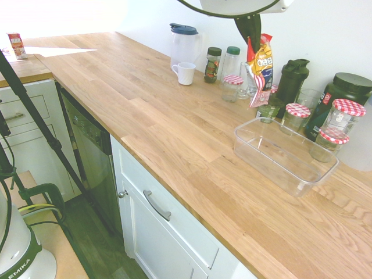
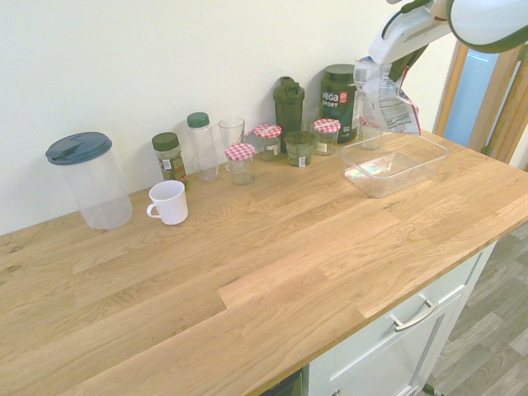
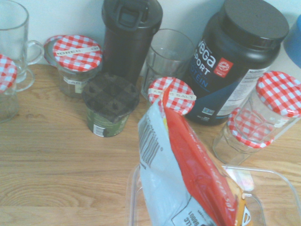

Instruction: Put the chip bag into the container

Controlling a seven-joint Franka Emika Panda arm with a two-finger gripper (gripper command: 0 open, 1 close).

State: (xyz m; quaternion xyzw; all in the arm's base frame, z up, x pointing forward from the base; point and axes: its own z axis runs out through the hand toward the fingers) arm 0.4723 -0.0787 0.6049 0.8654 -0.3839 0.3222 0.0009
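Observation:
My gripper will release the chip bag on the container's clear bottom (image 1: 272,153), toward the end of the container that is nearer the white mug.
The chip bag (image 1: 263,65) hangs in the air, red, yellow and blue with "BBQ" lettering and a red-and-white striped lower end. My gripper (image 1: 251,36) is shut on its top edge. From the other side the chip bag (image 2: 384,103) shows its silvery back under the gripper (image 2: 394,64). The container (image 1: 249,146), a clear shallow tub, rests on the wooden counter. The bag hangs above the container (image 2: 431,155) at its end nearest the jars and the wall. Close up, the bag (image 3: 188,179) covers part of the container's rim (image 3: 263,172).
Jars with red-checked lids (image 1: 347,111) (image 2: 327,132), a dark shaker bottle (image 1: 292,78), a black Vega tub (image 2: 338,97) and glasses crowd the wall behind the container. A white mug (image 1: 186,72), spice bottles (image 1: 213,63) and a lidded pitcher (image 2: 89,180) stand further along.

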